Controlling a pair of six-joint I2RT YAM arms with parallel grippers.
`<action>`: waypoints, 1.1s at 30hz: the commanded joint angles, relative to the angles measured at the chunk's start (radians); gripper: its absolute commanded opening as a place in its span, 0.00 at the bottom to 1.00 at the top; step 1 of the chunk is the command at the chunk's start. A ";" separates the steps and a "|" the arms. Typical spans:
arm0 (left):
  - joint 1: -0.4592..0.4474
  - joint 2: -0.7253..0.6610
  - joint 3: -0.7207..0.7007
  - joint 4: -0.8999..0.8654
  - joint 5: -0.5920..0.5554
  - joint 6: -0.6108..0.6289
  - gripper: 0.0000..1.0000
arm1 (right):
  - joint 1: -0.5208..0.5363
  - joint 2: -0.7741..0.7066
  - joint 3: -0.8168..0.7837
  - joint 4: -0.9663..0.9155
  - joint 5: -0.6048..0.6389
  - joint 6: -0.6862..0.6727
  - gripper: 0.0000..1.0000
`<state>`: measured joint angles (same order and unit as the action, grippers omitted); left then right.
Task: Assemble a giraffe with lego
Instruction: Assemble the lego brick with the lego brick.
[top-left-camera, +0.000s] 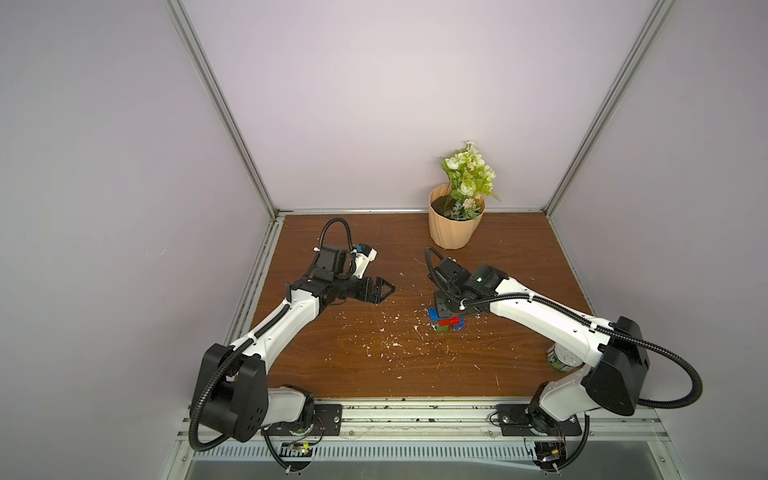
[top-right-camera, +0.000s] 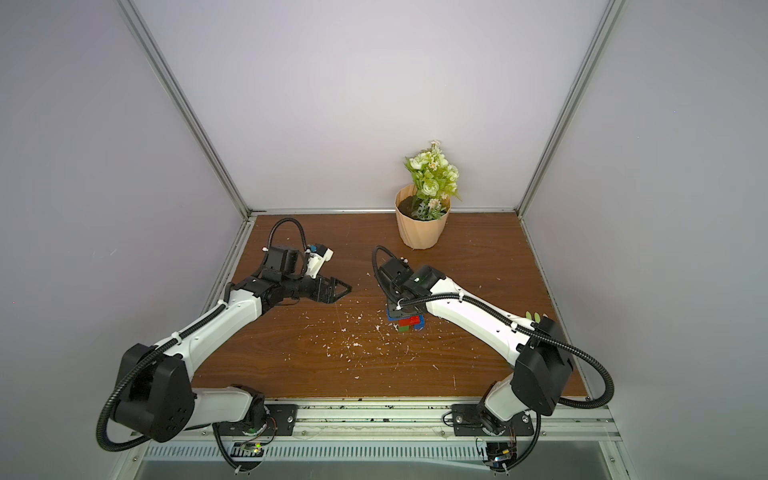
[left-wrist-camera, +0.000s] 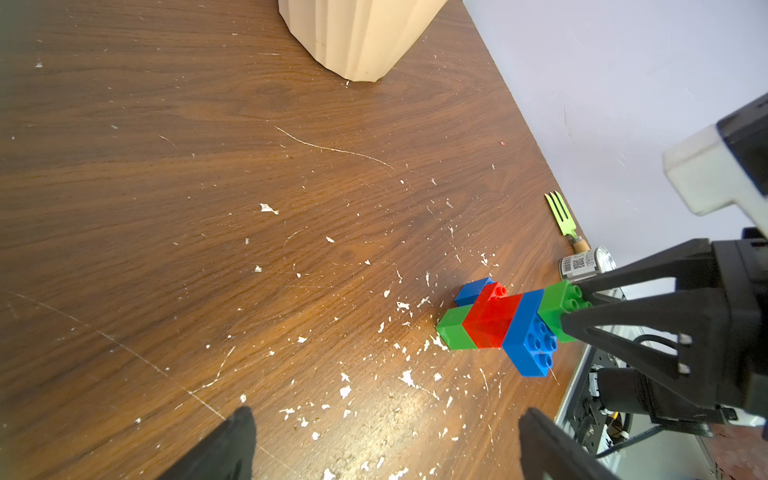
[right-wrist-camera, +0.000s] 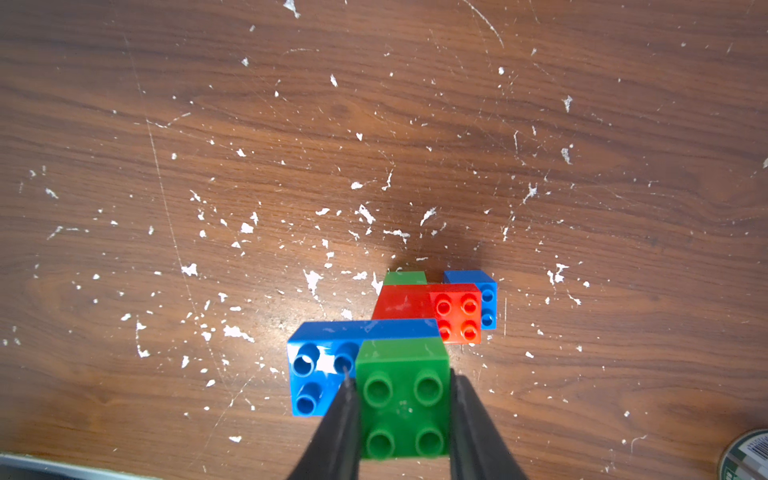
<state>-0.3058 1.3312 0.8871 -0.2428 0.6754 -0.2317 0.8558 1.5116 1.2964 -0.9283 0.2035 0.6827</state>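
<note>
I have only the green top brick in my right gripper from above, so next I open it, come in low from the front and grip the giraffe (left-wrist-camera: 497, 318) below that brick.
The giraffe (top-left-camera: 446, 324) stands on the wooden table right of centre, in both top views (top-right-camera: 409, 322). Its legs are a green brick (right-wrist-camera: 405, 277) and a blue brick (right-wrist-camera: 482, 286). Red bricks (right-wrist-camera: 415, 303) form the stepped body and neck, with a long blue head brick (right-wrist-camera: 324, 370) above. My right gripper (right-wrist-camera: 403, 382) reaches down from above and is shut on the green top brick (right-wrist-camera: 403, 411), one finger on each side. My left gripper (top-left-camera: 384, 291) hovers open and empty well to the left of the figure, which shows in the left wrist view (left-wrist-camera: 498, 320).
A beige flower pot (top-left-camera: 455, 228) stands at the back of the table. A tin can (top-left-camera: 561, 357) and a small green fork (left-wrist-camera: 561, 216) lie near the right wall, partly under my right arm. White flecks litter the table (top-left-camera: 374, 353).
</note>
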 joint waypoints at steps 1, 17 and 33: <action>-0.008 -0.012 0.002 0.005 0.002 0.010 0.99 | 0.003 -0.018 -0.031 -0.043 0.014 0.021 0.27; -0.007 -0.011 0.001 0.003 -0.008 0.011 0.99 | 0.023 0.000 -0.114 -0.014 0.015 0.015 0.24; -0.008 -0.012 0.001 0.004 -0.004 0.011 0.99 | 0.007 -0.033 -0.058 0.032 0.040 0.020 0.39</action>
<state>-0.3058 1.3312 0.8871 -0.2432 0.6685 -0.2314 0.8726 1.4799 1.2320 -0.8543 0.2489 0.6903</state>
